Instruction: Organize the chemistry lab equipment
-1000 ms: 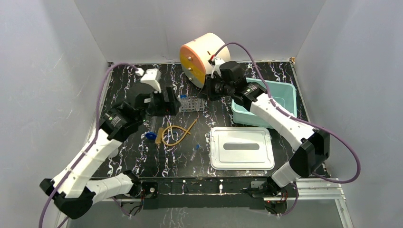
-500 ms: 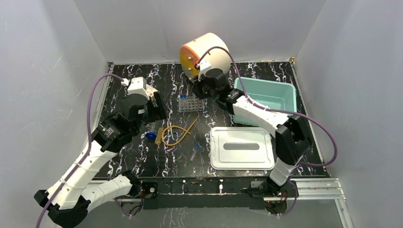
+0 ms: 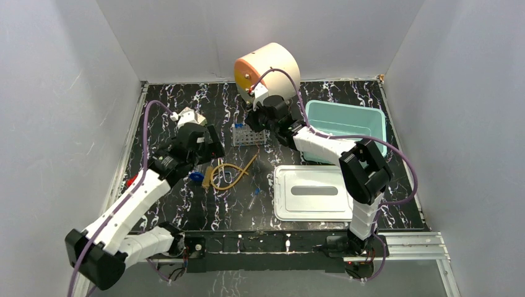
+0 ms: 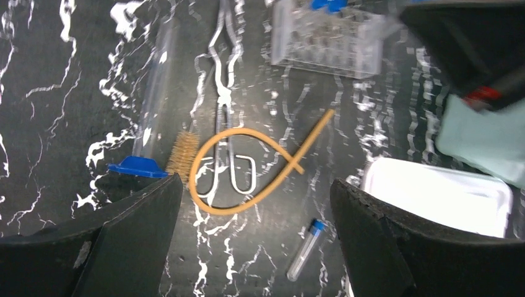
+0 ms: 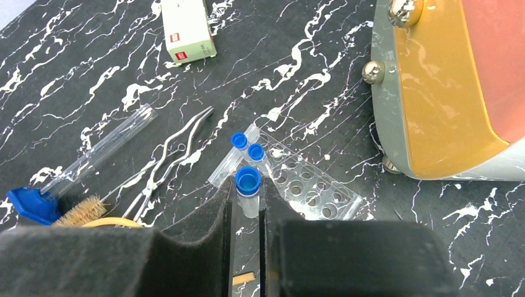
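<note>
My right gripper will set the blue-capped tube down in the clear rack hole (image 3: 246,129) (image 5: 280,176) next to the two standing tubes. That blue-capped tube is held above the rack's near corner.
My right gripper (image 5: 247,204) is shut on a clear blue-capped tube (image 5: 247,189), held upright just above the near corner of the small clear rack (image 5: 309,185). Two more blue-capped tubes (image 5: 255,151) stand at the rack's end. In the top view the right gripper (image 3: 263,120) is over the rack (image 3: 249,135). My left gripper (image 4: 255,185) is open above the tan tubing coil (image 4: 272,179). A small blue-capped tube (image 4: 308,247) (image 4: 151,111) lies between its fingers, a clear measuring cylinder with a blue foot and a brush (image 4: 184,154) lie ahead of the left finger, and metal tongs (image 4: 224,111) lie ahead of the gap.
The cream-and-orange round cabinet (image 3: 267,71) stands at the back, close behind the rack. The teal tub (image 3: 347,120) sits at the right, with its white lid (image 3: 314,193) in front of it. The tubing coil (image 3: 229,175) lies left of the lid.
My right gripper has moved left from beside the cabinet to over the rack, still holding the tube. My left gripper has drawn back left and dropped lower, over the tubing.
</note>
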Motion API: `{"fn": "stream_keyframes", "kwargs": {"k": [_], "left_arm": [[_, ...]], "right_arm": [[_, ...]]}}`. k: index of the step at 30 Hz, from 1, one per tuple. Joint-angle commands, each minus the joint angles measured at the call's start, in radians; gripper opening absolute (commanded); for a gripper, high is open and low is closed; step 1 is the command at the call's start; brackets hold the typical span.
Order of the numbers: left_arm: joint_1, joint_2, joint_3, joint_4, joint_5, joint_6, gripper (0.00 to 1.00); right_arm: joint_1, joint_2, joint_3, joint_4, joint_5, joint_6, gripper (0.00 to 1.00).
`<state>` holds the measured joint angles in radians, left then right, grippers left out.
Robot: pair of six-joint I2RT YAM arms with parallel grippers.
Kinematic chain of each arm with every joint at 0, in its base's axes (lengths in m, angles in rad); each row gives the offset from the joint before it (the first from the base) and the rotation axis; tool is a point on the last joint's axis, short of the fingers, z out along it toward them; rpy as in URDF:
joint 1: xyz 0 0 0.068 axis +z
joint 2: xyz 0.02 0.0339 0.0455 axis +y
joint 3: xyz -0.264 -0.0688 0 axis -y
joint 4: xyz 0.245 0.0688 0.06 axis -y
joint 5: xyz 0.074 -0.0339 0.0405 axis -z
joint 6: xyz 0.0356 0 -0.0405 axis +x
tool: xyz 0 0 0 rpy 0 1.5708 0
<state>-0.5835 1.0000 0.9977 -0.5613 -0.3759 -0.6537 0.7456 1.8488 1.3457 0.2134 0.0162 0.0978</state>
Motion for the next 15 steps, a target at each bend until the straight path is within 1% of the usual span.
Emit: {"fn": "stream_keyframes", "kwargs": {"k": [1, 2, 4, 10, 14, 15], "left_arm": [[0.167, 0.064, -0.063, 0.071, 0.181, -0.02, 0.87], [0.204, 0.067, -0.071, 0.088, 0.214, -0.014, 0.87], [0.241, 0.072, -0.083, 0.122, 0.251, 0.006, 0.87], [0.257, 0.116, -0.116, 0.176, 0.251, 0.03, 0.87], [0.267, 0.112, -0.128, 0.188, 0.249, 0.032, 0.87], [0.268, 0.109, -0.145, 0.196, 0.266, 0.031, 0.88]], "right_arm": [[-0.027, 0.0, 0.02, 0.111, -0.07, 0.026, 0.12], [-0.028, 0.001, 0.015, 0.119, -0.071, 0.031, 0.12], [-0.027, 0.004, 0.009, 0.133, -0.057, 0.035, 0.12], [-0.029, 0.039, 0.009, 0.176, -0.032, 0.0, 0.12], [-0.029, 0.055, 0.004, 0.211, -0.052, -0.025, 0.11], [-0.029, 0.063, -0.005, 0.236, -0.036, -0.038, 0.11]]}}
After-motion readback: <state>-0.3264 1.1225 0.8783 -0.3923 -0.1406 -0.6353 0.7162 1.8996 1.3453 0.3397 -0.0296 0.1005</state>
